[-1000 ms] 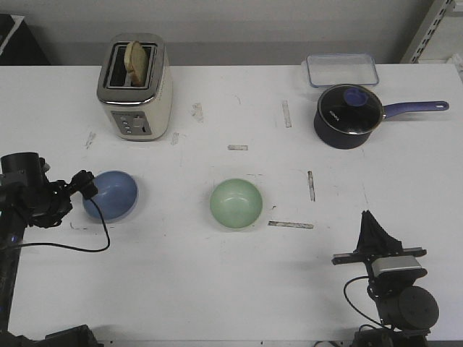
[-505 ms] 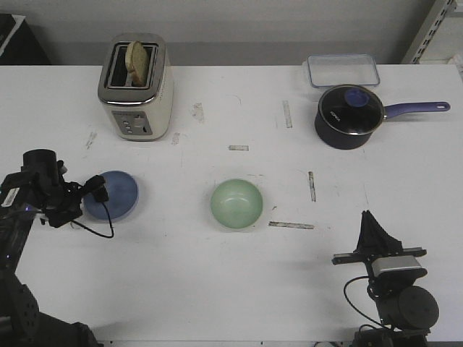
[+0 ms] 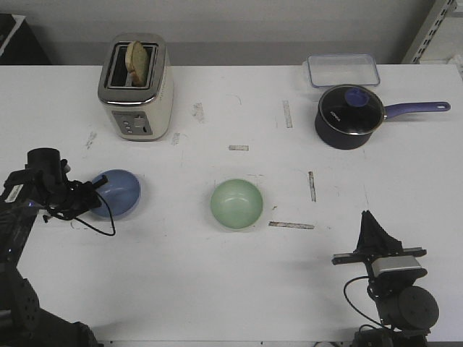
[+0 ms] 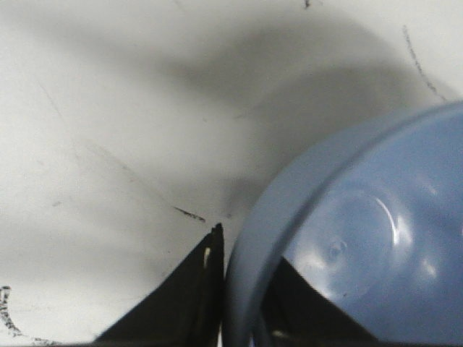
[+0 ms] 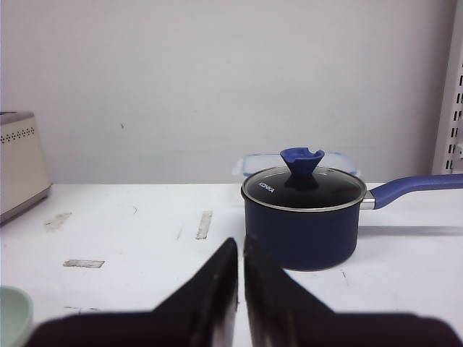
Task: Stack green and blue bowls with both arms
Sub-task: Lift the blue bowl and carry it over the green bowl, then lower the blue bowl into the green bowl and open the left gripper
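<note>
My left gripper needs to release the blue bowl inside the green bowl (image 3: 236,204) at the table's middle.
The blue bowl (image 3: 119,192) sits on the table at the left, opening up. My left gripper (image 3: 91,192) is at its left rim. In the left wrist view the gripper (image 4: 246,253) has one finger outside the rim and one inside the blue bowl (image 4: 362,231), closed on the wall. The green bowl (image 3: 236,204) stands upright at the table's middle, apart from both arms; its edge shows in the right wrist view (image 5: 11,311). My right gripper (image 3: 370,221) rests near the front right, jaws together and empty, as the right wrist view (image 5: 240,244) also shows.
A cream toaster (image 3: 135,87) with bread stands at the back left. A dark blue lidded saucepan (image 3: 349,116) with a long handle and a clear container (image 3: 342,70) are at the back right. Tape marks dot the white table (image 3: 217,275).
The blue bowl has shifted slightly to the right. My left arm has shifted with it. The right arm and green bowl have not moved.
</note>
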Action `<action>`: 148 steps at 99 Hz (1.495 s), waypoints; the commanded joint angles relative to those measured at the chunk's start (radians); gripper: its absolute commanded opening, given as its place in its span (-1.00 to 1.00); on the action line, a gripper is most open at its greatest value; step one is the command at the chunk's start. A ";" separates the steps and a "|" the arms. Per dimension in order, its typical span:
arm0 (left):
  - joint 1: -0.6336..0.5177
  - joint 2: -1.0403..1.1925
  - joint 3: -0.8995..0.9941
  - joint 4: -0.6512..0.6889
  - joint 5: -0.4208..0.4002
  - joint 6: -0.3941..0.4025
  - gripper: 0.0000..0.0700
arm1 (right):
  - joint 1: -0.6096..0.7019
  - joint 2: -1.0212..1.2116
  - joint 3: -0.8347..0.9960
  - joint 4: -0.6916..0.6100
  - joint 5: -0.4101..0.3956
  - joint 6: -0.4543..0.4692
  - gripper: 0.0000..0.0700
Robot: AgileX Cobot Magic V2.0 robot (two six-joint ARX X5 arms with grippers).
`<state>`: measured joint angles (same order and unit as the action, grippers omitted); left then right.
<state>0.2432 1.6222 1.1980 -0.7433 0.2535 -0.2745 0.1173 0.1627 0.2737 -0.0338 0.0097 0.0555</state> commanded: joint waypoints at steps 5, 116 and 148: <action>-0.016 0.018 0.058 -0.024 -0.001 0.012 -1.00 | 0.001 0.000 0.011 0.011 -0.003 -0.008 -0.98; -0.769 0.127 0.300 0.195 0.148 -0.086 -0.99 | 0.001 0.000 0.011 0.011 -0.003 -0.008 -0.98; -0.794 0.152 0.300 0.184 0.132 -0.082 -0.59 | 0.001 0.000 0.011 0.011 -0.003 -0.008 -0.98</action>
<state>-0.5449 1.7573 1.4776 -0.5632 0.3847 -0.3576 0.1173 0.1627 0.2737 -0.0334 0.0097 0.0551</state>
